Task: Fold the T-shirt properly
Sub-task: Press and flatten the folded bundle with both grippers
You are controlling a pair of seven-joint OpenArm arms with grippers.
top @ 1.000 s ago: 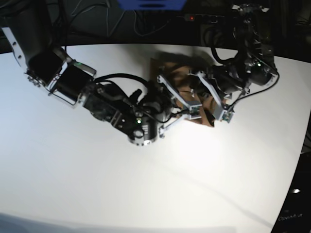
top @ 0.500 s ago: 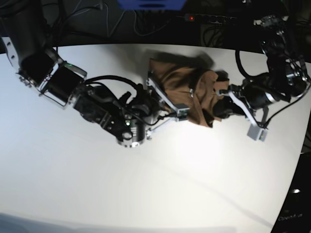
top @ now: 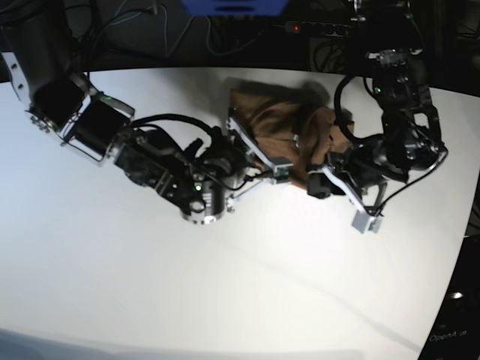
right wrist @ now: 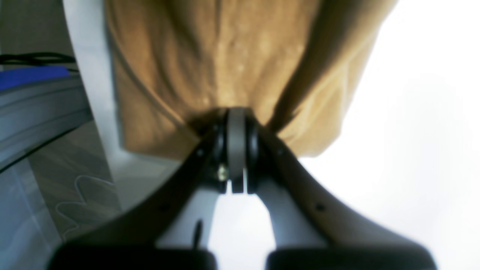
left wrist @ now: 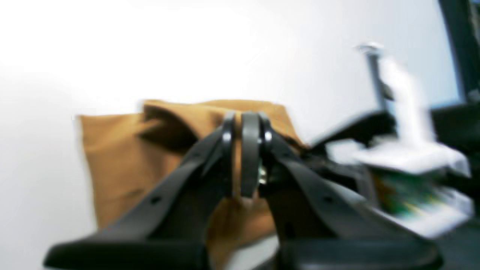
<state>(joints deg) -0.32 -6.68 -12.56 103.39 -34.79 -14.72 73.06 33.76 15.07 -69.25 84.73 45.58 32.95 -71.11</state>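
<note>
The T-shirt lies bunched with both my grippers at it, so my right gripper will back off first, and then the T-shirt will be turned and shifted outward.
The tan-brown T-shirt [top: 274, 120] lies bunched and partly folded near the white table's far edge. My right gripper [top: 281, 166] is at its left edge. In the right wrist view this gripper [right wrist: 232, 112] is shut, and the cloth [right wrist: 225, 56] puckers into its tips. My left gripper [top: 319, 180] is at the shirt's near right corner. In the blurred left wrist view it [left wrist: 243, 120] is shut over the shirt [left wrist: 123, 161], with a tan strip showing between its jaws.
The white table [top: 225, 285] stretches toward the camera. Its far edge runs just behind the shirt, with dark cables and a power strip [top: 300, 28] beyond. The right arm's body [top: 150, 161] lies across the table's left half. The other arm's hardware [left wrist: 397, 157] sits close beside my left gripper.
The left arm swung out to the right, then came back in to the shirt's near right corner. The right gripper stayed at the shirt's left edge. The shirt now shows more.
</note>
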